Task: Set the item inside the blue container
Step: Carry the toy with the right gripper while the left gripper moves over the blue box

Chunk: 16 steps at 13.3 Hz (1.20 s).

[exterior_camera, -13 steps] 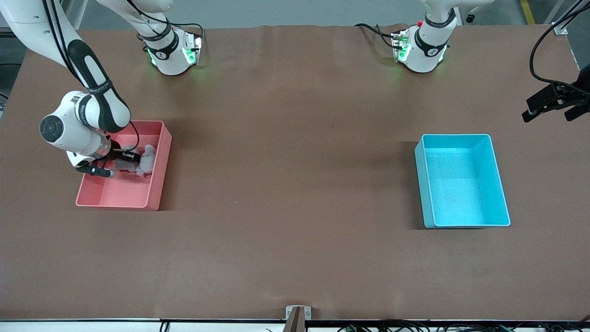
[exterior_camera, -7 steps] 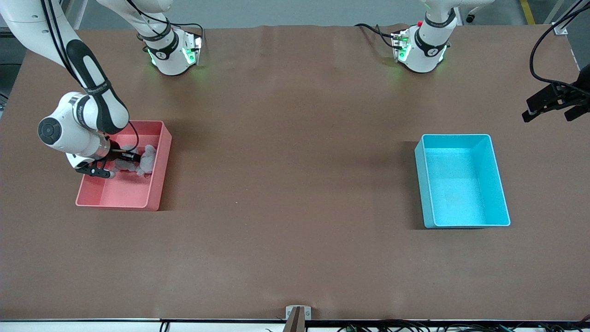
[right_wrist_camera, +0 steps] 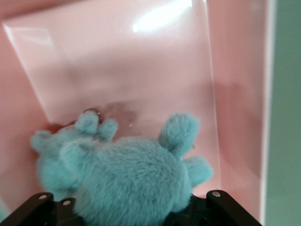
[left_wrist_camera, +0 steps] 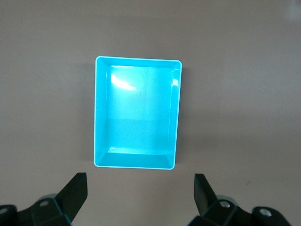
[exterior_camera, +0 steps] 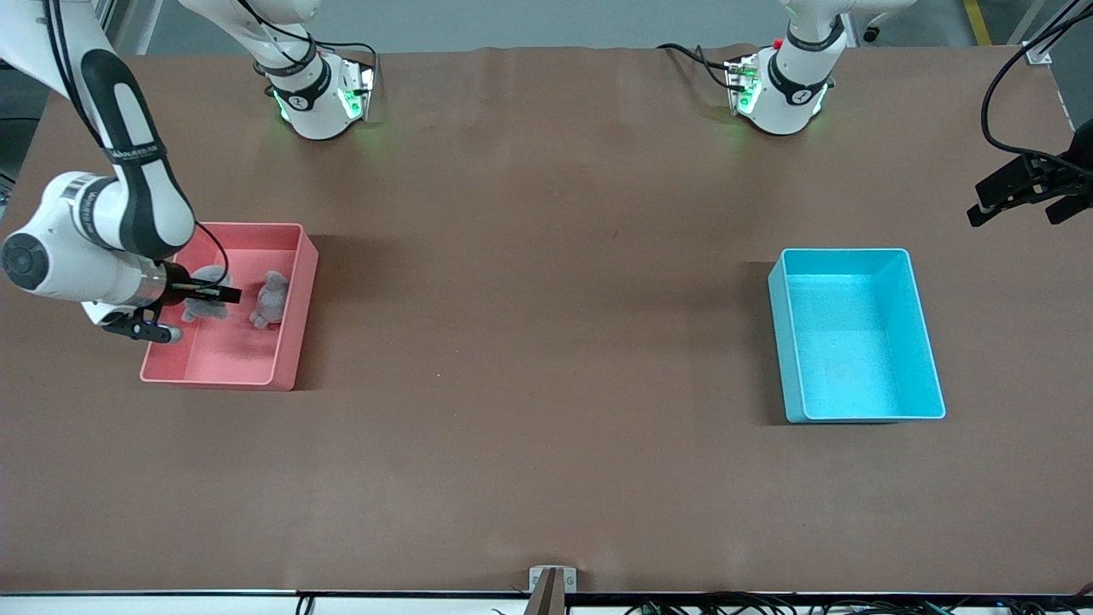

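My right gripper needs to set its grey plush toy down on the table midway (exterior_camera: 545,348) between the pink bin and the blue container.
My right gripper (exterior_camera: 220,294) is inside the pink bin (exterior_camera: 295,342) and shut on a grey plush toy (exterior_camera: 203,282). In the right wrist view this plush toy (right_wrist_camera: 136,179) fills the space between the jaws of the right gripper (right_wrist_camera: 131,209). A second grey plush toy (exterior_camera: 271,298) lies in the same bin, beside the held one. The blue container (exterior_camera: 926,359) stands empty at the left arm's end of the table. My left gripper (exterior_camera: 1020,201) waits open, high above the table near the blue container (left_wrist_camera: 99,113). Nothing is between the fingers of the left gripper (left_wrist_camera: 139,180).
Brown table surface (exterior_camera: 546,342) stretches wide between the pink bin and the blue container. Both arm bases (exterior_camera: 320,98) stand along the table's edge farthest from the front camera. A small bracket (exterior_camera: 552,579) sits at the nearest edge.
The right arm has drawn back toward its end of the table, pulling one plush toy away from the other, which stays by the bin's wall. The left arm has not moved.
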Each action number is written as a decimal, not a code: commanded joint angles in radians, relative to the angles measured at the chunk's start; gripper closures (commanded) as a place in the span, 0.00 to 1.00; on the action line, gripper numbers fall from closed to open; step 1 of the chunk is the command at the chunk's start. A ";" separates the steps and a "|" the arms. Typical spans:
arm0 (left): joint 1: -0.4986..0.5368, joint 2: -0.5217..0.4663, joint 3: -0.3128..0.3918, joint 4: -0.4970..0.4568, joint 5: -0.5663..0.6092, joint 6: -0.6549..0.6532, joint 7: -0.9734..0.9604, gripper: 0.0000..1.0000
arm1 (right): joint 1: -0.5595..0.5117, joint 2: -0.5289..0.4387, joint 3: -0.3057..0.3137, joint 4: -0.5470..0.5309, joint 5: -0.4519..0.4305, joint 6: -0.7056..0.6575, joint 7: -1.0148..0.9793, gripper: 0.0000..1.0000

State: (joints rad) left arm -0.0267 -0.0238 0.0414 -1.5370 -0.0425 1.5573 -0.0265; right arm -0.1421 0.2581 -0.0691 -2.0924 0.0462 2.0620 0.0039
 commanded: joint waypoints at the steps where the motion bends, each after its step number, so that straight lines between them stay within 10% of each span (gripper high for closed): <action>1: 0.001 -0.011 0.003 -0.002 -0.008 -0.009 -0.006 0.00 | 0.056 -0.040 0.009 0.078 0.011 -0.121 0.137 1.00; 8: -0.013 0.016 -0.023 -0.038 -0.017 -0.042 -0.020 0.00 | 0.431 -0.043 0.009 0.190 0.110 -0.132 0.762 1.00; 16: -0.015 0.070 -0.120 -0.124 -0.017 0.064 -0.145 0.00 | 0.781 0.297 0.008 0.517 0.112 0.030 1.387 1.00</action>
State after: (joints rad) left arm -0.0411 0.0310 -0.0622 -1.6510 -0.0427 1.5952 -0.1422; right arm 0.5898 0.4570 -0.0474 -1.6941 0.1490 2.1073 1.2931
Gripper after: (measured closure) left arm 0.000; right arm 0.753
